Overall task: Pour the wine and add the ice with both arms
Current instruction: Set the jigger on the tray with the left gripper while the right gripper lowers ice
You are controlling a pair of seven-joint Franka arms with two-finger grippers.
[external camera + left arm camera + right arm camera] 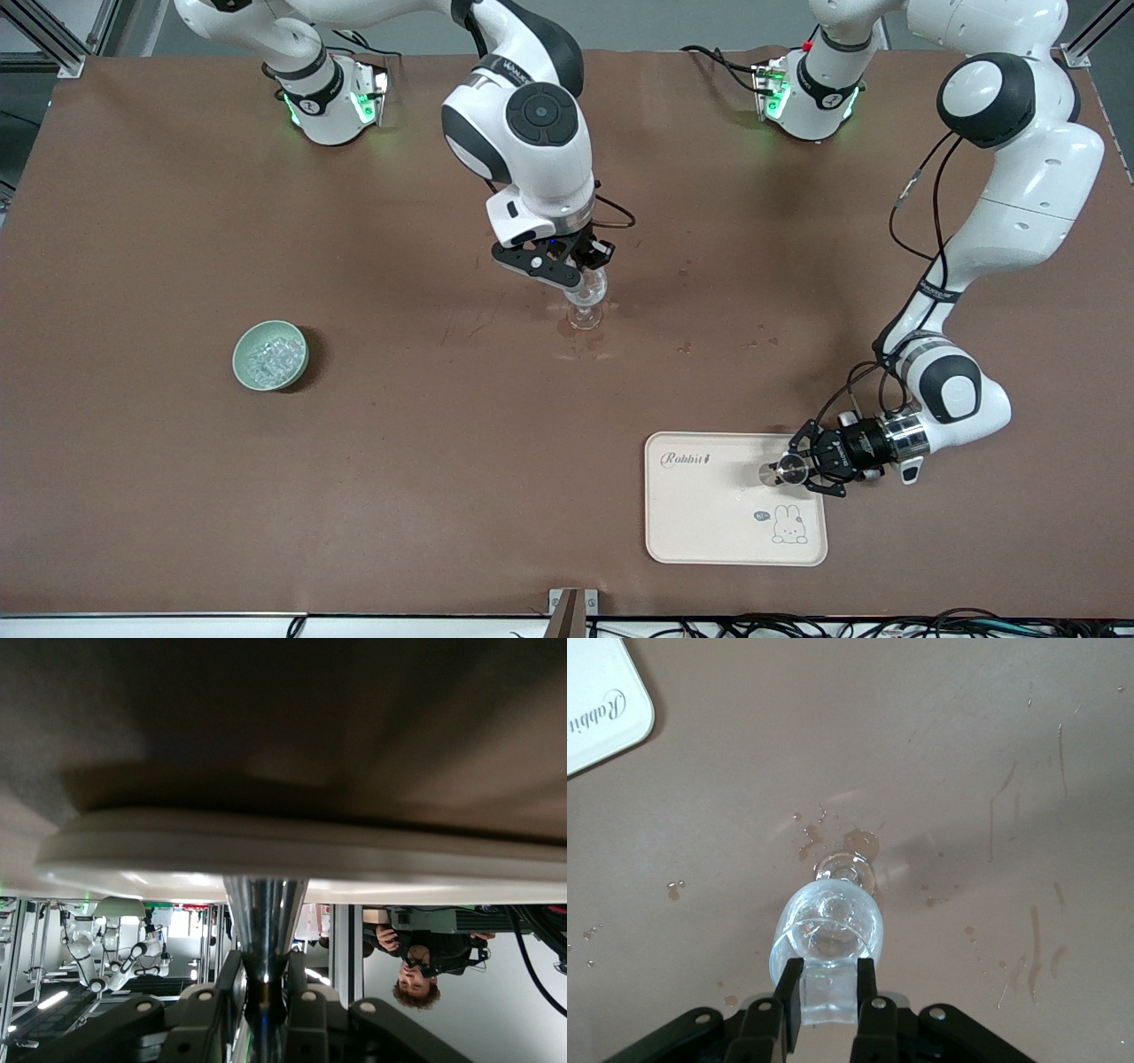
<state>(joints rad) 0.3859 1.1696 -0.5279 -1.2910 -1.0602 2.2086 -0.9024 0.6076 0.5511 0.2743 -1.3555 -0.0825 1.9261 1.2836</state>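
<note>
The ice cube, now just over the glass's rim, will be released from my right gripper inside the clear stemmed glass (587,289) (831,935) that stands in the middle of the table among the spill marks.
A clear stemmed glass (586,310) stands mid-table; it also shows in the right wrist view (828,926). My right gripper (582,282) is at its rim. In the right wrist view the right gripper (830,992) is shut on an ice cube (830,999). A pale green bowl (270,354) holding several ice chunks (268,358) sits toward the right arm's end. My left gripper (786,470) is low over the cream tray (709,514) and shut on a shiny metal vessel (791,472). In the left wrist view the left gripper (264,997) clamps the vessel's narrow part (264,912) beside the tray's rim (266,850).
Brownish spill marks (585,354) and droplets lie on the brown table around the glass, seen too in the right wrist view (864,843). The tray with a rabbit print lies near the table's front edge, toward the left arm's end.
</note>
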